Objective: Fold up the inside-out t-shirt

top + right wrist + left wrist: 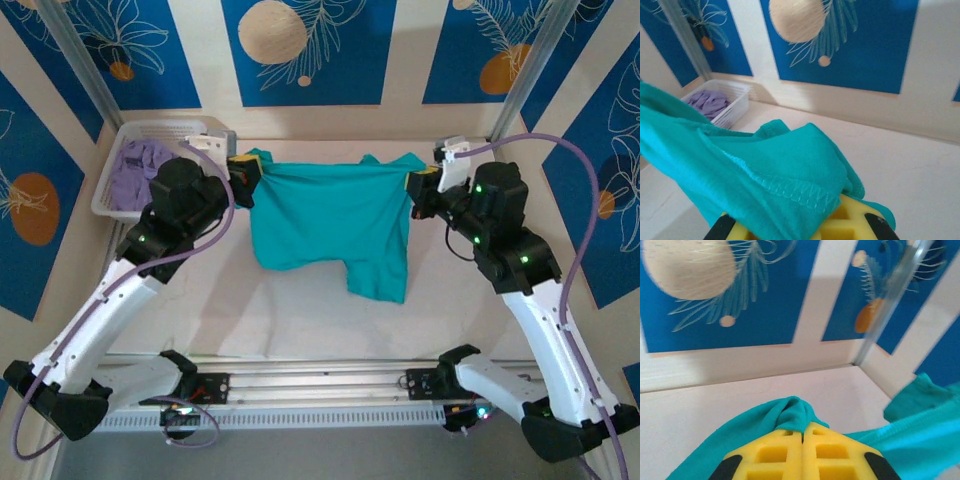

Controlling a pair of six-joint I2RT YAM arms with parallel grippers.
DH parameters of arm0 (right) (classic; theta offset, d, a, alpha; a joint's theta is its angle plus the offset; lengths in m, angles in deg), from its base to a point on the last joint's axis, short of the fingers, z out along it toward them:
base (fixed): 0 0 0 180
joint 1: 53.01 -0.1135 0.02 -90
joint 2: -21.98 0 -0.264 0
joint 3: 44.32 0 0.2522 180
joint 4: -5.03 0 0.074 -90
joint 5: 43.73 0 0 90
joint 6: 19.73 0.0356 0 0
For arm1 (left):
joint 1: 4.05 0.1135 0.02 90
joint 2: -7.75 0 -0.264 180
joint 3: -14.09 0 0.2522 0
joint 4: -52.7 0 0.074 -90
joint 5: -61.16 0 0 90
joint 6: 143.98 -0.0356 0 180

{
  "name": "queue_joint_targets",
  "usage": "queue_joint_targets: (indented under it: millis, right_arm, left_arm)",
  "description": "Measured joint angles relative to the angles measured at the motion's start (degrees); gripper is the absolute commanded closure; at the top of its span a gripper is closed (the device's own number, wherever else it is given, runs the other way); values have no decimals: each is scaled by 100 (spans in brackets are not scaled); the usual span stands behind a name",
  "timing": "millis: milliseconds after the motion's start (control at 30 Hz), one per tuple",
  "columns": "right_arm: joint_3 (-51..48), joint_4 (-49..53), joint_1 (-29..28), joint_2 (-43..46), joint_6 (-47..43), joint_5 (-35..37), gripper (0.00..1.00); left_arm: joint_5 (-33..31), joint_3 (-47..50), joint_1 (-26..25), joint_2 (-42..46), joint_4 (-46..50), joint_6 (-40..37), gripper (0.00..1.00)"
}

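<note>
The teal t-shirt will lie spread out on the middle of the white table (322,257) as soon as my left gripper lets it go.
The teal t-shirt (335,222) hangs stretched in the air between my two grippers, its lower edge drooping toward the table. My left gripper (245,170) is shut on the shirt's left corner; in the left wrist view the yellow fingers (775,452) press together with a fold of teal cloth (792,415) pinched between the tips. My right gripper (418,184) is shut on the right corner. In the right wrist view a hemmed edge of the shirt (765,175) drapes over the yellow fingers (850,225) and hides their tips.
A white basket (115,195) holding a lavender garment (135,170) stands at the back left, beside my left arm; it also appears far left in the right wrist view as the basket (735,105). Patterned blue and cream walls close in the back and sides.
</note>
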Motion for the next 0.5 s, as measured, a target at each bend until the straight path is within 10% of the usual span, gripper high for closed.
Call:
queue_joint_targets:
  millis: [333, 500]
  right_arm:
    - [796, -125, 501, 496, -269, 1255, 100]
    - [1086, -509, 708, -225, -396, 1211, 97]
  left_arm:
    - [1631, -302, -1034, -103, -448, -15, 100]
    - [1307, -275, -1088, -122, -433, 92, 100]
